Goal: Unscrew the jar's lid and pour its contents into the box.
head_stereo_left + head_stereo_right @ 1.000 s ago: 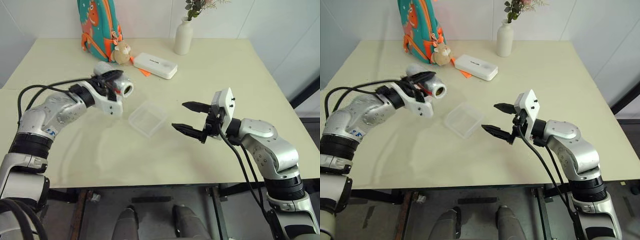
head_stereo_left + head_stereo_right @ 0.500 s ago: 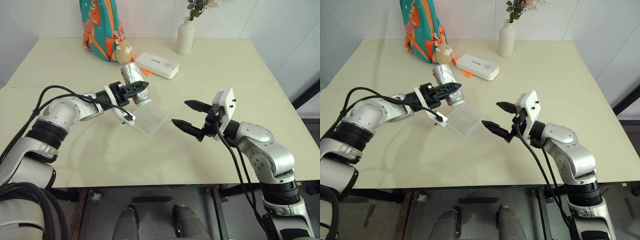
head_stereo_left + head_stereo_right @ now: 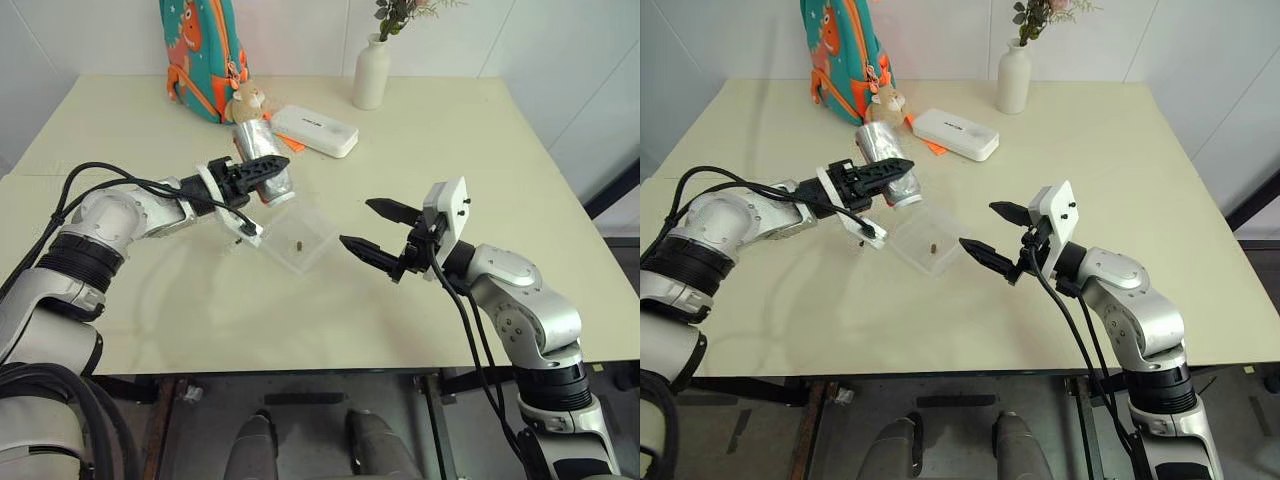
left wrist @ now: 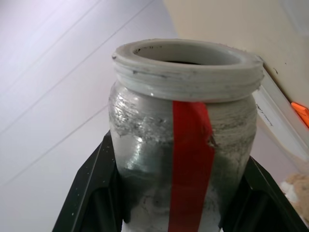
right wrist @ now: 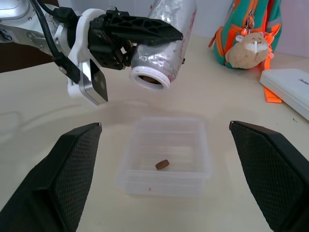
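Note:
The silvery jar, now tipped over the clear box's edge, will go down from my left gripper on the bare table (image 3: 121,233) under my left arm, well away from the clear box.
My left gripper (image 3: 268,170) is shut on the silvery jar (image 3: 260,152), which bears a red strip (image 4: 189,145). The jar is tipped, and its open mouth (image 5: 150,80) points down over the far left edge of the clear box (image 3: 318,222). Black fingers (image 4: 91,193) clamp both of its sides. One small brown bit of the contents (image 5: 162,165) lies on the box's floor. The lid is out of view. To the right of the box my right gripper (image 3: 356,222) hangs open, pointing at it, with nothing between its fingers.
At the back of the table stand a teal and orange backpack (image 3: 198,50) with a plush toy (image 3: 245,100), a white oblong case (image 3: 315,130) and a white vase (image 3: 371,75). Cables trail along both arms.
The left arm has rolled the jar from lying sideways to mouth down over the box, moving slightly right. A brown bit now lies in the box. The right gripper has stayed put.

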### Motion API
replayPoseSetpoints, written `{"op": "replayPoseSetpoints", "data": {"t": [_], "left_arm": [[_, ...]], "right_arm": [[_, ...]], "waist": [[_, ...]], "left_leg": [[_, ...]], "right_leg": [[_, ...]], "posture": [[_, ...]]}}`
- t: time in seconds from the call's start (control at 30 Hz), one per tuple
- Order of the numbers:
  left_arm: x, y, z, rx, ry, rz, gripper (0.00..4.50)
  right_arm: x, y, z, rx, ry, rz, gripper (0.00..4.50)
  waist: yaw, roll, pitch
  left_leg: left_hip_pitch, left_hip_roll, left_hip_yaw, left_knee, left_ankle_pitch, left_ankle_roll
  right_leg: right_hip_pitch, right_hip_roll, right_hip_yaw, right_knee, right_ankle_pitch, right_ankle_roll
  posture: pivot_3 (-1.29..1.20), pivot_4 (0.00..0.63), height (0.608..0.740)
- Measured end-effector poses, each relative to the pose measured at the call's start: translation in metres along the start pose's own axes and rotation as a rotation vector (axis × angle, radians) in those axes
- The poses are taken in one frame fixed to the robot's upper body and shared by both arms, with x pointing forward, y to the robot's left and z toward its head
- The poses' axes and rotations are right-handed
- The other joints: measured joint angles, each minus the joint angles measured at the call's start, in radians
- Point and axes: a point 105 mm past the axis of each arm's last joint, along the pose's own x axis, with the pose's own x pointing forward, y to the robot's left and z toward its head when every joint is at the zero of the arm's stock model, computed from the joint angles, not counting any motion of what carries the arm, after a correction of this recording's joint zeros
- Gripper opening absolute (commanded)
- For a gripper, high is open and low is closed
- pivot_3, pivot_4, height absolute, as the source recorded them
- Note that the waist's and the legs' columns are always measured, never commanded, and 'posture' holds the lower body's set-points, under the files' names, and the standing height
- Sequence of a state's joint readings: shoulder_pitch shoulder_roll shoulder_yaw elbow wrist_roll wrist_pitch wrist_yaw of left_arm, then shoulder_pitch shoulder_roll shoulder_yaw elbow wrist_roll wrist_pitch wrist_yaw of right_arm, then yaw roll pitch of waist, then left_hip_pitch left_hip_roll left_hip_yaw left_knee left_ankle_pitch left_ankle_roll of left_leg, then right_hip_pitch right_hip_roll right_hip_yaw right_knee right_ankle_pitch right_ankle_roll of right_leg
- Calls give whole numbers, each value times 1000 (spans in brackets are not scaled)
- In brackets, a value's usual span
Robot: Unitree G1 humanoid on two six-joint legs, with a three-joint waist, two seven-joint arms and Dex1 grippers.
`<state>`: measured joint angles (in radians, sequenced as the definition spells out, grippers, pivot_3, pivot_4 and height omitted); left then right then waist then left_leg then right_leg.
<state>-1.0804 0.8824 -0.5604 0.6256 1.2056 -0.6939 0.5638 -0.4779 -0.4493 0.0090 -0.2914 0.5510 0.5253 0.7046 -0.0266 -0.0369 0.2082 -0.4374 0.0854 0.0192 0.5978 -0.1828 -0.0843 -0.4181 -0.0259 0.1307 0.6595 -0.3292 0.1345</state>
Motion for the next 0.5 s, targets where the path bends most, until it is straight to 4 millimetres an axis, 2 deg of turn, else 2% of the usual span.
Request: {"op": "replayPoseSetpoints", "data": {"t": [0.07, 0.17, 0.23, 0.33, 0.4, 0.5], "left_arm": [[-6, -5, -6, -127, 63, -11, 1942], [-14, -19, -30, -569, 306, 10, 1942], [-23, -36, -51, -943, 511, 65, 1942], [-56, -67, -77, -1449, 771, 173, 1942], [-79, -84, -84, -1666, 879, 240, 1942], [-104, -107, -83, -1869, 1006, 332, 1942]], "right_arm": [[-1, 0, -2, 4, 4, 0, 4464], [-4, 0, -3, -3, 20, 10, 4464], [-5, 0, -3, -13, 30, 18, 4464], [-9, -3, -5, -40, 54, 25, 4464], [-12, -6, -8, -54, 75, 21, 4464], [-11, -8, -8, -62, 84, 26, 4464]], "waist": [[0, 0, 0], [1, 0, 0], [0, 0, 0], [-10, 0, 0], [-19, 0, 0], [-21, 0, 0]], "left_leg": [[0, 0, 0, 0, 0, 0], [0, 0, 0, 2, 0, 0], [0, 0, 0, 5, 0, 0], [0, 0, -1, 8, 0, 1], [1, 0, -1, 9, 0, 1], [1, 0, -3, 10, 0, 1]], "right_leg": [[0, 0, 0, 0, 0, 0], [0, 0, 0, 2, 0, 0], [1, 0, 0, 3, 0, 0], [2, 0, 0, 4, 1, 1], [3, 0, 0, 4, 1, 2], [4, 0, -1, 4, 1, 2]], "posture": [[0, 150, 740], [0, 150, 740], [0, 150, 740], [0, 150, 740], [0, 150, 740], [0, 150, 740]]}}
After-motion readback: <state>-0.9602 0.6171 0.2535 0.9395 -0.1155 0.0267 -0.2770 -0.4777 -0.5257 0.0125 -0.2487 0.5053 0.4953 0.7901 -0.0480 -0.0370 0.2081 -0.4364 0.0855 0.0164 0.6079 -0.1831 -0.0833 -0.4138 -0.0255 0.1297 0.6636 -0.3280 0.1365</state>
